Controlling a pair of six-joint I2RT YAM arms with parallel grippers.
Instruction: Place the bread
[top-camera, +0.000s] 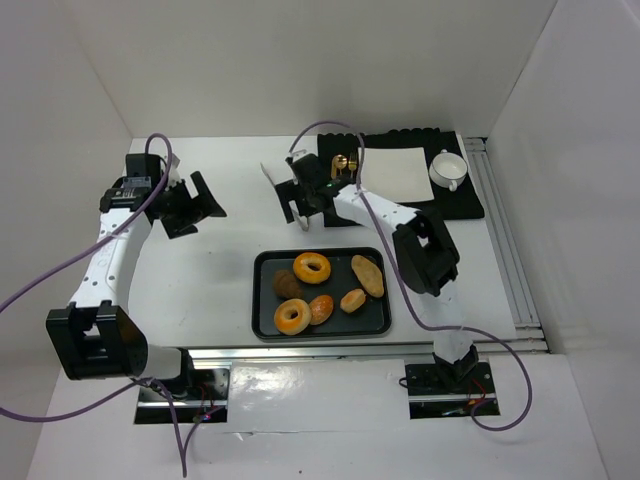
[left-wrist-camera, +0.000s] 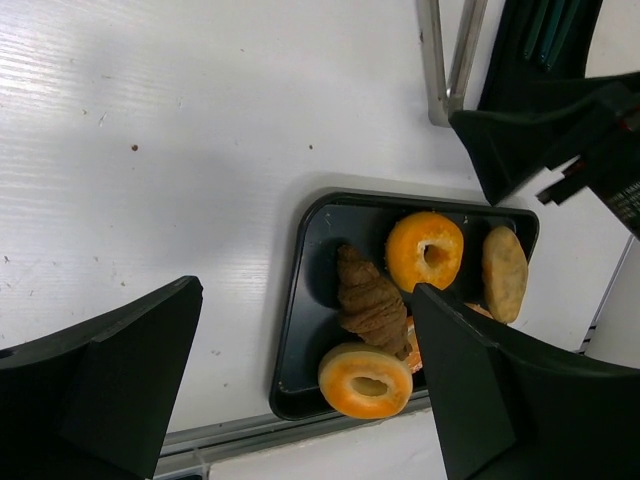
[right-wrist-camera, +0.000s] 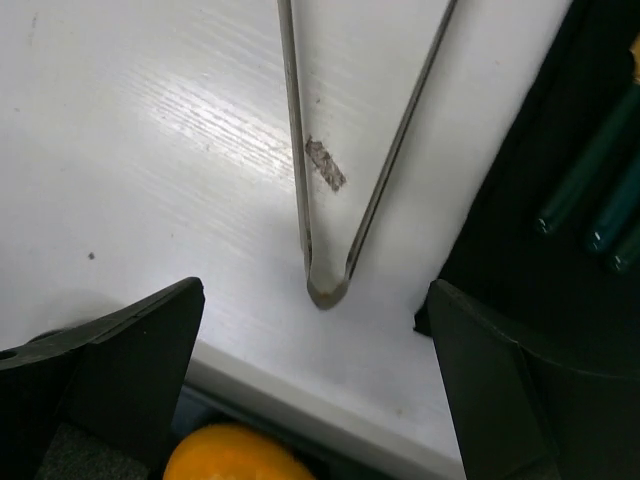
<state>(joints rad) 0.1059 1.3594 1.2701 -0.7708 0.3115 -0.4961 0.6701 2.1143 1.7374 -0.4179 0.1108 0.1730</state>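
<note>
My right gripper should move past the bend next, and then I should close it around the middle of both arms (top-camera: 284, 196) (right-wrist-camera: 295, 100) of the metal tongs.
Several breads lie on a black tray (top-camera: 262, 300): two orange ring donuts (top-camera: 312, 267) (top-camera: 292, 316), a brown croissant (top-camera: 287, 284), a long roll (top-camera: 368, 275) and small buns (top-camera: 352, 300). The left wrist view shows the tray (left-wrist-camera: 300, 330), croissant (left-wrist-camera: 370, 300) and both donuts (left-wrist-camera: 425, 250) (left-wrist-camera: 365, 378). My left gripper (top-camera: 205, 205) (left-wrist-camera: 307, 290) hangs open and empty, left of the tray and above the table. My right gripper (top-camera: 300, 205) (right-wrist-camera: 315, 290) is open and empty behind the tray, over the bend of metal tongs (right-wrist-camera: 320, 200). A donut's edge (right-wrist-camera: 230, 455) shows below it.
A black mat (top-camera: 470, 200) at the back right carries a white napkin (top-camera: 395, 172), a white cup (top-camera: 448, 168) and gold cutlery with green handles (top-camera: 342, 162). The tongs (left-wrist-camera: 450, 60) lie on the white table beside the mat. White walls enclose the table.
</note>
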